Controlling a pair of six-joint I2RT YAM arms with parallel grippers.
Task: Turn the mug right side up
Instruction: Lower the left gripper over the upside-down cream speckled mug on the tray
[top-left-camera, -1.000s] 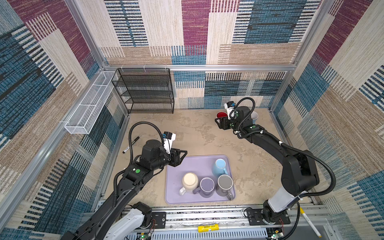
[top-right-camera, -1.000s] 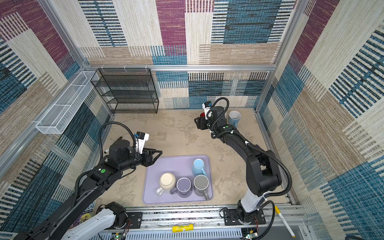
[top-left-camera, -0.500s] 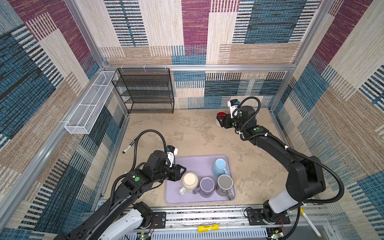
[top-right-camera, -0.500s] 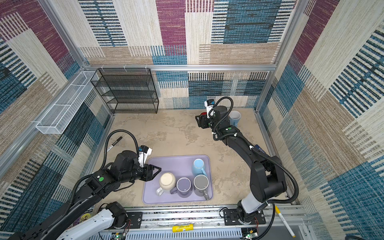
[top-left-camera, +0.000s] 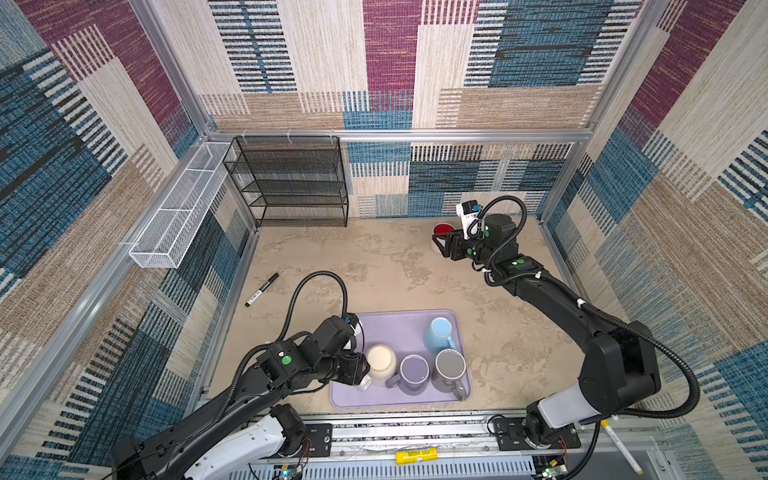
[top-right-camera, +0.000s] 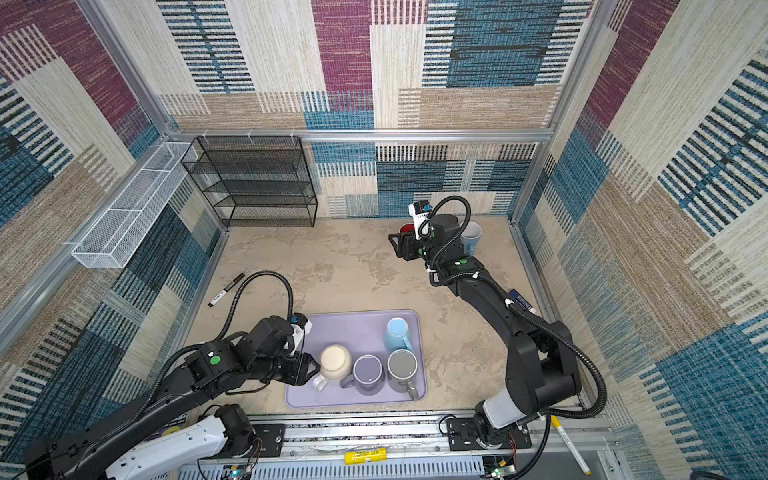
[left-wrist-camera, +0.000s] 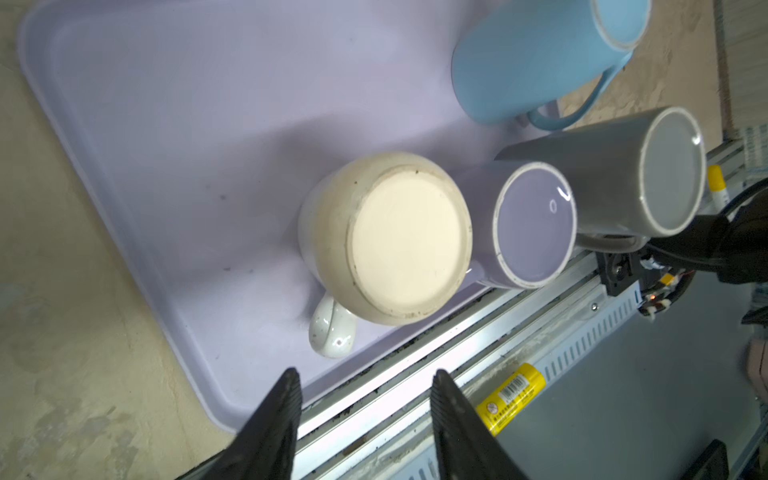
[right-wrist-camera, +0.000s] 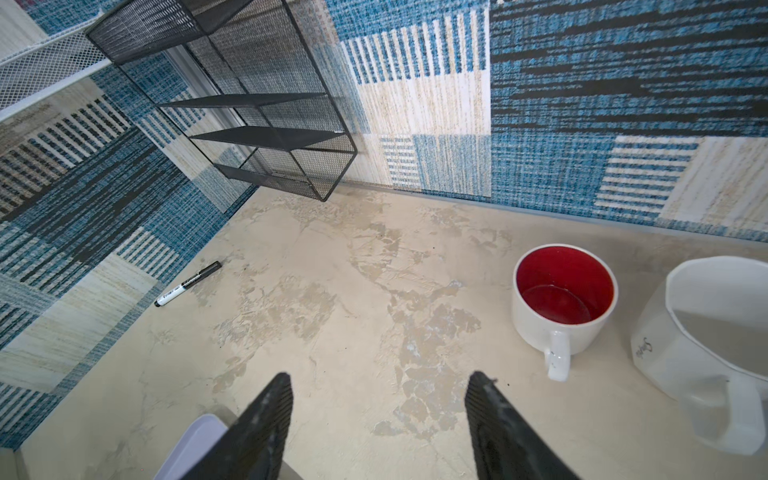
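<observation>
The cream mug stands bottom up on the purple tray, so the left gripper needs to next go to the cream mug's handle (top-left-camera: 365, 383) (left-wrist-camera: 332, 328) and close there.
Several mugs stand bottom up on the purple tray (top-left-camera: 390, 328): a cream mug (top-left-camera: 380, 361) (left-wrist-camera: 390, 237), a purple mug (top-left-camera: 414, 370), a grey mug (top-left-camera: 451, 365) and a light blue mug (top-left-camera: 438, 332). My left gripper (top-left-camera: 362, 371) (left-wrist-camera: 365, 376) is open, low at the tray's left front, just left of the cream mug. The cream mug's handle (left-wrist-camera: 332, 332) points toward the gripper, and nothing is between the fingers. My right gripper (top-left-camera: 441, 245) (right-wrist-camera: 380, 377) is open and empty at the back right, beside an upright red-lined white mug (right-wrist-camera: 565, 291).
A second upright white mug (right-wrist-camera: 706, 332) stands next to the red-lined one. A black wire shelf (top-left-camera: 291, 183) is against the back wall and a white wire basket (top-left-camera: 178, 208) hangs on the left wall. A black marker (top-left-camera: 262, 289) lies left of the tray.
My left arm has swung forward along the tray's left side and dropped next to the cream mug. The right gripper drifted slightly by the red-lined mug. Both stayed open.
</observation>
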